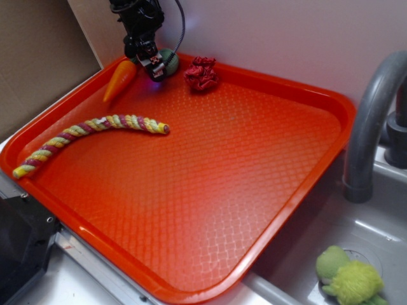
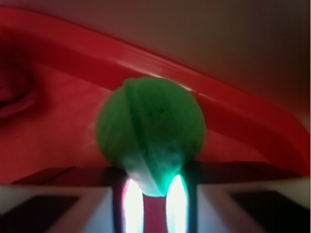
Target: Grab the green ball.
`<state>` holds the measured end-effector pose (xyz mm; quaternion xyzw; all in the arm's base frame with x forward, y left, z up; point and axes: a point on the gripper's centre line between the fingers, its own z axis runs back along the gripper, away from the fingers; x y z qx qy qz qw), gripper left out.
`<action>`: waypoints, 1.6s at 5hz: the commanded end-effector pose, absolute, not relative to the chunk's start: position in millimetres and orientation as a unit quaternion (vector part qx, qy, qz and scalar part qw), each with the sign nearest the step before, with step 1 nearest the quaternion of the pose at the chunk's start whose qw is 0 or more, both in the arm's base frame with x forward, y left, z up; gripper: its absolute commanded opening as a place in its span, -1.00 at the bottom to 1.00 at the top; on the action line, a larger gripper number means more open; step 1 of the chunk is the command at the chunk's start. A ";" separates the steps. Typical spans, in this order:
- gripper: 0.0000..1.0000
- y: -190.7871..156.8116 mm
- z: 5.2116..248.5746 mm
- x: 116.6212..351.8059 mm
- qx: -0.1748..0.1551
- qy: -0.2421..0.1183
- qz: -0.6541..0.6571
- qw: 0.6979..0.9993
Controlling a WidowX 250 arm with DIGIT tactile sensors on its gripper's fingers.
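Note:
Next, my gripper opens its fingers wide and closes around the green ball's middle point(image 2: 151, 127), because right now they pinch only the near edge of the green ball.
The green ball point(image 1: 170, 61) lies at the tray's far left corner, against the back rim. In the wrist view the green ball point(image 2: 150, 128) fills the middle, with a crease down its left side. My gripper point(image 1: 154, 67) is down at the ball, between it and the toy carrot. My gripper point(image 2: 154, 194) has its jaws close together. The two lit pads point(image 2: 132, 204) pinch the ball's narrowed lower end.
The orange tray point(image 1: 210, 190) holds a toy carrot point(image 1: 119, 80) left of the gripper, a dark red scrunchie point(image 1: 201, 74) to its right, and a twisted rope toy point(image 1: 89, 133). A grey tap point(image 1: 372, 127) and a fuzzy yellow-green plush point(image 1: 350, 279) are in the sink at right.

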<state>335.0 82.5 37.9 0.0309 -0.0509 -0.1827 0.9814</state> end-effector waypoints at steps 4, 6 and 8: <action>1.00 70.4 56.2 362.7 0.035 -0.088 -0.218 0.971; 1.00 63.6 35.6 369.5 0.023 -0.068 -0.238 0.969; -1.00 53.8 32.8 359.8 0.018 -0.060 -0.247 0.967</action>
